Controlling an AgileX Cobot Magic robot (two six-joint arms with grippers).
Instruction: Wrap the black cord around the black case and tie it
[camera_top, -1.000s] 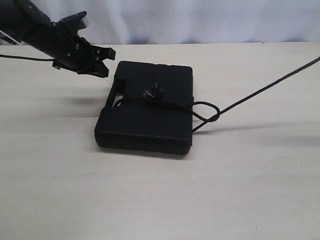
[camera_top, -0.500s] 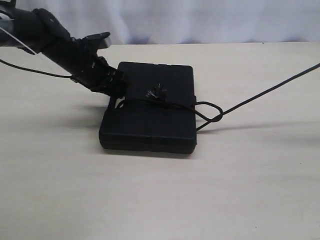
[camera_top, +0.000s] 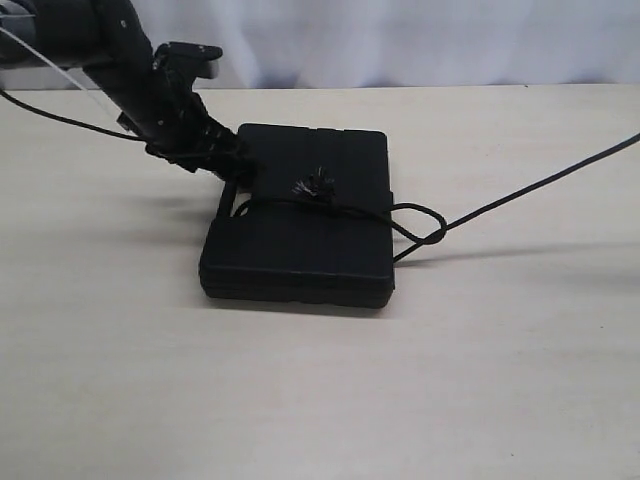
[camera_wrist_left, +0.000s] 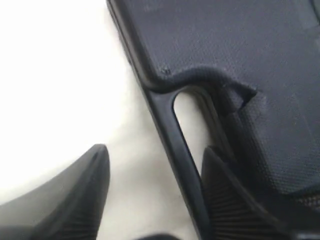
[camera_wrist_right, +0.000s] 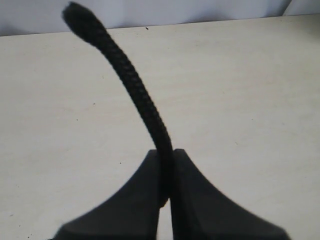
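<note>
Next, I close my left gripper on the case's handle (camera_wrist_left: 175, 145) to anchor the case before I pull, because the black cord runs tight from the black case, which is unheld.
The black case (camera_top: 300, 235) lies flat on the table, its handle (camera_top: 228, 200) on the left side. The black cord (camera_top: 520, 190) crosses the lid, with a frayed tuft (camera_top: 315, 185) on top and a loop (camera_top: 425, 225) beside the right edge. From there it runs taut up and out to the right. My left gripper (camera_top: 235, 172) is down at the handle and open. In the left wrist view the handle bar (camera_wrist_left: 172, 135) stands between its fingers (camera_wrist_left: 87, 192), and the left gripper (camera_wrist_left: 155, 152) is not closed on it. My right gripper (camera_wrist_right: 167, 152) is shut on the cord (camera_wrist_right: 130, 75).
The pale table (camera_top: 320, 400) spreads all around the case. A white backdrop (camera_top: 400, 40) hangs behind the table's far edge. A thin arm cable (camera_top: 60, 118) trails off to the left of my left arm.
My left gripper has come down and to the right, from above the table to the case's handle. The case has slid slightly to the right. The cord stays taut.
</note>
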